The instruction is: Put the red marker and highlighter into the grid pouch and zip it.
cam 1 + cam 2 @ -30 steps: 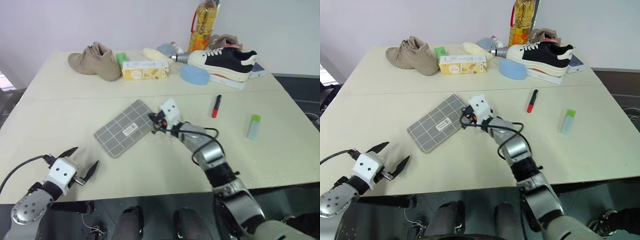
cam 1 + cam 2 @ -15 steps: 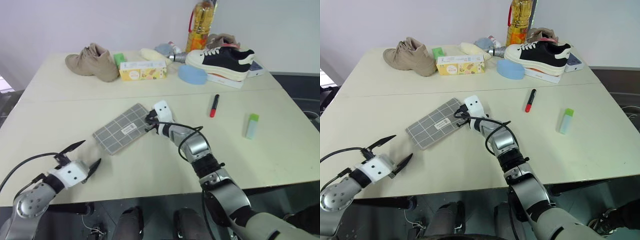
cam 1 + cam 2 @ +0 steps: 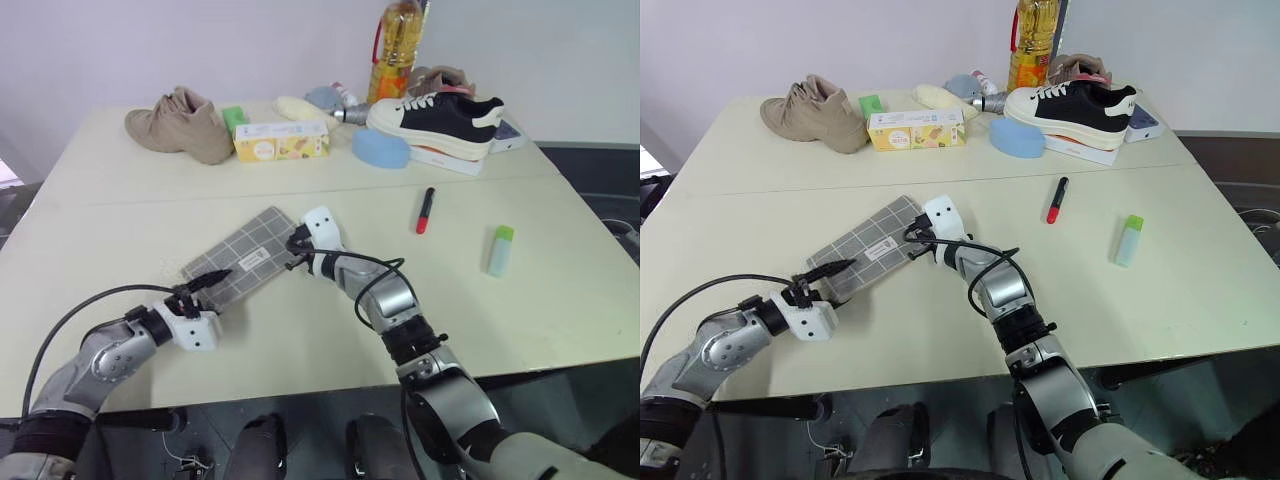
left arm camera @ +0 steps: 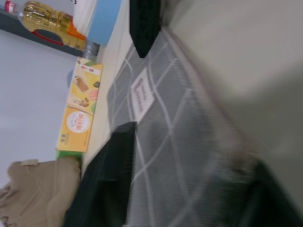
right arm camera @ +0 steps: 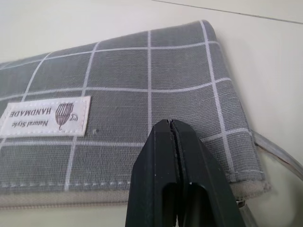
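Next, my left gripper lifts the flat pouch before my right gripper opens and takes the loop point(image 5: 275, 148), because the zip pull loop lies partly under the pouch's end.
The grey grid pouch point(image 3: 243, 258) lies flat in the middle of the table, label up. My left gripper point(image 3: 203, 284) is at its near left corner, with the fingers point(image 4: 106, 179) closing on that corner of the fabric. My right gripper point(image 5: 169, 122) is shut, and its tips rest on the pouch's right end, just above the zip edge. The zip pull loop point(image 5: 278, 157) trails off beside them. The red marker point(image 3: 425, 210) and the mint highlighter point(image 3: 500, 250) lie on the table to the right, apart from both grippers.
Along the far edge stand a tan shoe point(image 3: 180, 122), a small green block point(image 3: 233, 115), a yellow box point(image 3: 281, 141), a blue pad point(image 3: 380, 148), a black and white sneaker point(image 3: 440, 112) and an oil bottle point(image 3: 397, 45). Black cables trail from both wrists.
My left gripper moved from the table's near edge up to the pouch's near corner, rolled over, and closed partway from wide open. The right gripper stayed at the pouch's right end.
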Controlling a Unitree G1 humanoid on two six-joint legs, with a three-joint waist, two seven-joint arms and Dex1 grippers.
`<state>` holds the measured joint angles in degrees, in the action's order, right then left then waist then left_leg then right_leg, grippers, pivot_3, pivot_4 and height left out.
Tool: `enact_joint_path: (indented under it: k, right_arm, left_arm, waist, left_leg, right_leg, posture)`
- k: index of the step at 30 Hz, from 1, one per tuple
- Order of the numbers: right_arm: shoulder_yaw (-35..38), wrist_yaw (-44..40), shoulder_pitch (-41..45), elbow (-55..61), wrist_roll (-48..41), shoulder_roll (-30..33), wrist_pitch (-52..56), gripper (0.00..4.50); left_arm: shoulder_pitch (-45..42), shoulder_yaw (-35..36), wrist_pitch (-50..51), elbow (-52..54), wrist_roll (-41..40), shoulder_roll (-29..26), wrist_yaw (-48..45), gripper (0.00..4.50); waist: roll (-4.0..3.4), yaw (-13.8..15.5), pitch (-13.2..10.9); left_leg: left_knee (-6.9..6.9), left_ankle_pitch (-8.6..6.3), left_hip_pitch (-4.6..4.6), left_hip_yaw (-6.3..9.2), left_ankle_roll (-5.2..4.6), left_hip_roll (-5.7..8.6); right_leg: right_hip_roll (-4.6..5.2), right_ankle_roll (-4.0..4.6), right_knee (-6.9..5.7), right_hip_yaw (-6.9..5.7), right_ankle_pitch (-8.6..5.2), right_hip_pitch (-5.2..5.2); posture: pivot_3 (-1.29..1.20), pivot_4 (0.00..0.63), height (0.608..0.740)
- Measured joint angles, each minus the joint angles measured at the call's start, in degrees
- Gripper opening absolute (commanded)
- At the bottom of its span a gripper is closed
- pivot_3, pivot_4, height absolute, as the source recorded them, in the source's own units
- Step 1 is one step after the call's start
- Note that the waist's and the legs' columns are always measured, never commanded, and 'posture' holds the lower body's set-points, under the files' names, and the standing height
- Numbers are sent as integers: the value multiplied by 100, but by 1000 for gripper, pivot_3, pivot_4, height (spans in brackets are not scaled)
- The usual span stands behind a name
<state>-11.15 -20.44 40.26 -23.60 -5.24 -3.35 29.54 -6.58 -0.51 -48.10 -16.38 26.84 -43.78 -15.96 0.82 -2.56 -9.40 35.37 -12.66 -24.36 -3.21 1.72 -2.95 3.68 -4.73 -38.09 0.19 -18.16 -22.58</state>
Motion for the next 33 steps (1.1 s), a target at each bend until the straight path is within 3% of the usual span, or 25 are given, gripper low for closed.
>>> enact_joint_path:
  k: [1,7,11,16,18,21,30,33]
  right_arm:
    - [13,1,-8,5,-2,0,1,0]
    - [85,-14,-53,92,-41,46,-51,0]
    - [113,-188,-48,429,-18,461,-256,0]
    - [428,-796,-52,1340,-244,1411,-101,2234]
    - [549,-995,-60,1535,-287,1729,-24,3270]
    - [488,-1372,-280,1783,-279,2228,21,4469]
    - [207,-1584,-444,1874,-268,2218,157,4469]
    - [207,-1485,-408,1804,-244,2122,182,3540]
  left_arm:
    - [-28,10,-29,-9,-9,-26,30,56]
    - [30,16,6,-7,-228,-47,74,56]
    - [388,15,881,554,-1376,356,-408,56]
    - [668,24,2116,1566,-2300,729,-774,0]
    - [703,25,2340,1795,-2399,821,-789,0]
    - [782,34,2688,2119,-2558,935,-851,0]
    - [785,20,3007,2372,-2613,1178,-943,0]
    - [725,20,3033,2371,-2606,1219,-954,0]
  waist:
    - [0,0,0]
    - [0,-5,-1]
    - [2,9,-4]
    - [5,24,-6]
    - [5,21,-6]
    - [5,-1,-6]
    - [4,24,-6]
    - [4,31,-6]
  left_leg:
    - [2,0,3,0,0,0]
    - [11,1,5,-1,2,-1]
    - [27,2,-14,-2,3,-1]
    - [45,2,-13,4,3,0]
    - [50,2,-10,7,3,0]
    - [51,2,-6,6,3,-2]
    - [59,2,-8,6,2,-3]
    - [65,2,-8,6,2,-2]
  right_leg:
    - [0,0,-2,0,0,2]
    - [-4,-1,-7,0,0,5]
    - [-3,-4,-6,-3,-1,-1]
    - [-6,-7,-8,-6,-1,12]
    - [-10,-8,-9,-8,-1,17]
    - [-15,-8,-10,-5,0,17]
    - [-28,-7,-15,-3,0,15]
    - [-25,-7,-15,-3,0,18]
  posture:
    - [0,150,740]
    - [0,150,740]
    - [0,150,740]
    - [0,150,740]
    - [0,150,740]
    - [0,150,740]
    - [0,150,740]
    - [0,150,740]
